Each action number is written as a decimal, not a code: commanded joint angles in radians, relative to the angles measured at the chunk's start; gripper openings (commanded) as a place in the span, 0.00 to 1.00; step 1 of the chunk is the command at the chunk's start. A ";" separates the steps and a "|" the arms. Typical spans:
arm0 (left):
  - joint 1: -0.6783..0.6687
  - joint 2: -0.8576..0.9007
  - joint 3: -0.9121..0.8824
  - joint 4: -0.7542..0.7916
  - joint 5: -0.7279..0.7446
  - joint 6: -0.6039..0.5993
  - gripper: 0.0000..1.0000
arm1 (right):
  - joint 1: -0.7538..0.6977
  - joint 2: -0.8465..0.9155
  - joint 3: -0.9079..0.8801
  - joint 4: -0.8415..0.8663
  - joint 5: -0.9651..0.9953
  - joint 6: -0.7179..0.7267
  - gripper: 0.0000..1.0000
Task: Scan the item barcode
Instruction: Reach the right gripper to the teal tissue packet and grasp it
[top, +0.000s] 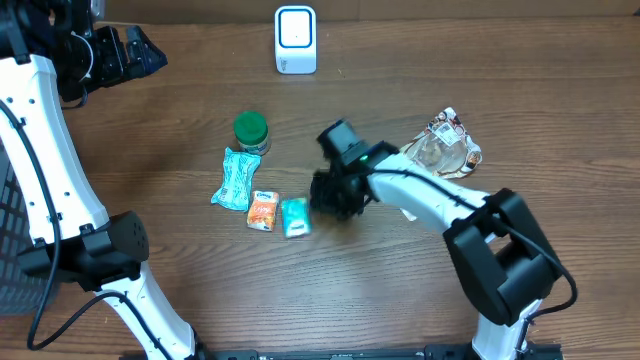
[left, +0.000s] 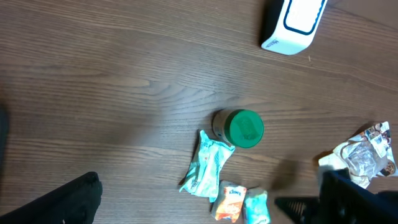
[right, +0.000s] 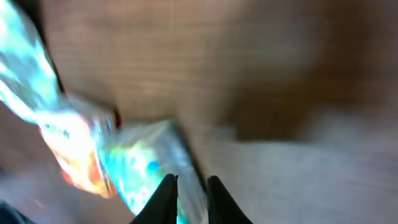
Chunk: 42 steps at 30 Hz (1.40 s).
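My right gripper's fingers are nearly closed at the teal packet's edge. I need to open them and take more of the packet's body (top: 295, 219) before I lift it.
A teal tissue packet (top: 295, 217) lies on the table beside an orange tissue packet (top: 262, 211). My right gripper (top: 325, 198) is low at the teal packet's right edge. The right wrist view is blurred; the gripper's tips (right: 191, 183) stand a narrow gap apart over that edge of the teal packet (right: 143, 168), and a hold on it cannot be made out. The white barcode scanner (top: 295, 40) stands at the far edge. My left gripper (top: 130, 55) hangs open high at the far left, holding nothing, with both fingers (left: 68, 199) in the left wrist view.
A green-lidded jar (top: 251, 132) and a light-blue wrapper (top: 235, 180) sit left of the packets. A crumpled clear bag (top: 445, 148) lies beyond the right arm. The scanner (left: 293, 25) and jar (left: 242, 127) also show in the left wrist view.
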 joint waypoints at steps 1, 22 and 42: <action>-0.010 0.000 -0.001 -0.002 0.001 0.002 1.00 | -0.052 0.002 0.012 0.000 -0.018 -0.005 0.17; -0.010 0.000 -0.001 -0.002 0.001 0.002 1.00 | 0.035 0.053 -0.008 -0.035 -0.154 -0.129 0.31; -0.010 0.000 -0.001 -0.002 0.001 0.002 1.00 | 0.032 0.038 0.017 -0.024 -0.140 -0.082 0.04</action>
